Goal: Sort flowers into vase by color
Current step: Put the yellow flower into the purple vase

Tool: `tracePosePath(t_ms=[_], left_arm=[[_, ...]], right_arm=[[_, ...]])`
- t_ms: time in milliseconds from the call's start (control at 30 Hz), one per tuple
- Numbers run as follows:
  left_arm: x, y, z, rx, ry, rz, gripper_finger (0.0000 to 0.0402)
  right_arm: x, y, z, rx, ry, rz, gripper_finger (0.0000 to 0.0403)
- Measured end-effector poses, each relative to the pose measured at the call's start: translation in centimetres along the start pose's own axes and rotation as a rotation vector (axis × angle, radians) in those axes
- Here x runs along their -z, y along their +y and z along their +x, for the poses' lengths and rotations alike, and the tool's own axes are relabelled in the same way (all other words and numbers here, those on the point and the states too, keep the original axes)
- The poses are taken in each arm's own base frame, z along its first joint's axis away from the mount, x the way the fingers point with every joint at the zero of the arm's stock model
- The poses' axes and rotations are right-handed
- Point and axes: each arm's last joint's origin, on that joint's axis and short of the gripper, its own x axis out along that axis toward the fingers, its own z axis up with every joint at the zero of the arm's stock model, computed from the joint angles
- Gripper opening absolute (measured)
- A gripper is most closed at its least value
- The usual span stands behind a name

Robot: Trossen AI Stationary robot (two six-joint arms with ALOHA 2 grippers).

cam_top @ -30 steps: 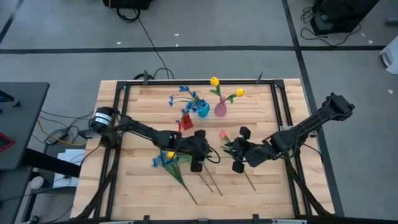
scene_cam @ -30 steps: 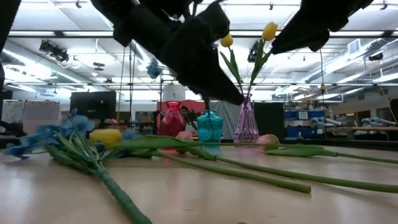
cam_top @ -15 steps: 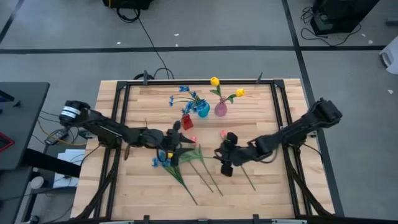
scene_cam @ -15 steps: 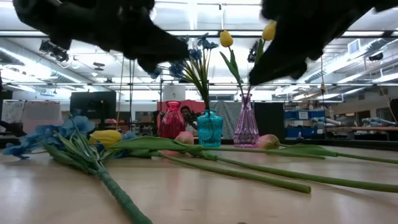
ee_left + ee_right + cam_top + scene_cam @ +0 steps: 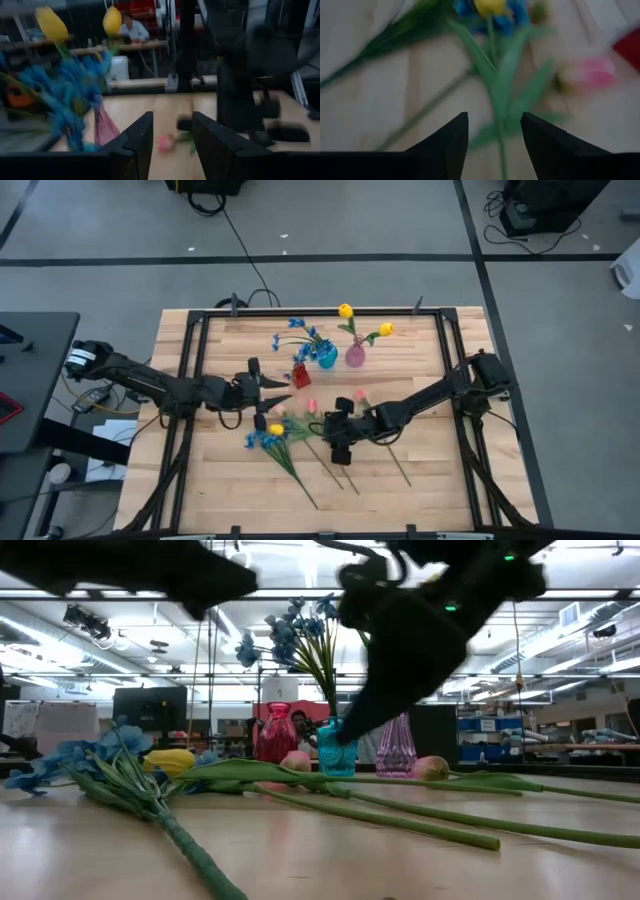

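The yellow tulip's leaves lie over a pink tulip's leaves, so the robot's right gripper will grasp only the yellow tulip's stem [image 5: 501, 145], below its leaves, before lifting.
Loose flowers lie flat on the table: a blue bunch [image 5: 260, 439], a yellow tulip [image 5: 275, 429] and three pink tulips [image 5: 310, 406] [image 5: 358, 395], most of their green stems [image 5: 335, 470] running toward the near edge. My left gripper [image 5: 280, 385] is open and empty, left of the red vase [image 5: 300, 375]; its wrist view looks past the fingers [image 5: 172, 142] at a pink tulip [image 5: 165, 142]. My right gripper [image 5: 336, 428] is open and empty above the stems; its wrist view [image 5: 495, 132] shows green stems [image 5: 497, 95] below it.
Three vases stand near the far edge: the red one, a teal one [image 5: 326, 358] holding blue blossoms and a pink one [image 5: 354, 355] holding two yellow tulips [image 5: 345, 311]. Bare wood lies at the table's near left [image 5: 210, 490] and right [image 5: 450, 480].
Both arms have swept toward the table's left. My left gripper went from over the loose flowers to beside the red vase, a little toward the far edge. My right gripper moved from the right-hand stems to above the middle stems. The flowers have stayed where they lay.
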Motion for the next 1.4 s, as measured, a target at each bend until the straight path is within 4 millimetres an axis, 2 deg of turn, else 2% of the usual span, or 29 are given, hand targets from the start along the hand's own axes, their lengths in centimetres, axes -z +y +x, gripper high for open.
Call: tracePosePath(t_ms=[67,167,400,467,533,600,667,767,900,1067,1267,1400], left_arm=[[-0.7,0.1,-0.3,-0.001,-0.047,0.0,0.0142],[-0.6,0.1,-1.1,0.009,-0.064,0.019,0.0142],[1.5,0.7,-3.3,-0.014,-0.105,0.055,0.0142],[1.1,0.9,-3.5,-0.031,-0.162,0.048,0.0142],[1.4,1.2,-4.2,-0.061,-0.177,0.053,0.0142],[0.8,1.3,-4.4,-0.065,-0.222,0.036,0.0142],[1.4,1.4,-4.7,-0.071,-0.193,0.056,0.0142],[1.1,1.6,-4.8,-0.091,-0.215,0.052,0.0142],[1.2,1.6,-4.8,-0.099,-0.2,0.065,0.0142],[1.7,1.4,-4.3,-0.097,-0.141,0.071,0.0142],[1.7,1.2,-3.8,-0.104,-0.115,0.077,0.0142],[1.8,1.2,-3.7,-0.11,-0.106,0.071,0.0142]], right_arm=[[0.3,0.1,0.6,0.021,0.027,-0.029,0.0187],[0.5,0.3,1.6,0.029,0.038,-0.042,0.0175],[0.8,-0.2,3.1,0.049,0.072,-0.031,0.0146],[0.9,-0.5,3.0,0.067,0.092,-0.03,0.0134],[0.8,-0.7,3.0,0.083,0.099,-0.015,0.0115],[0.9,-1.0,2.5,0.094,0.128,-0.014,0.0089],[0.8,-1.2,2.2,0.094,0.142,-0.013,0.0057],[1.1,-1.5,2.0,0.099,0.189,0.001,0.0013],[1.0,-1.9,1.2,0.111,0.22,0.017,0.0013],[0.2,-2.2,-0.9,0.107,0.215,0.019,0.0006],[-0.8,-2.3,-2.7,0.082,0.182,0.041,0.0026],[-0.3,-2.5,-3.1,0.096,0.233,0.079,0.0039]])
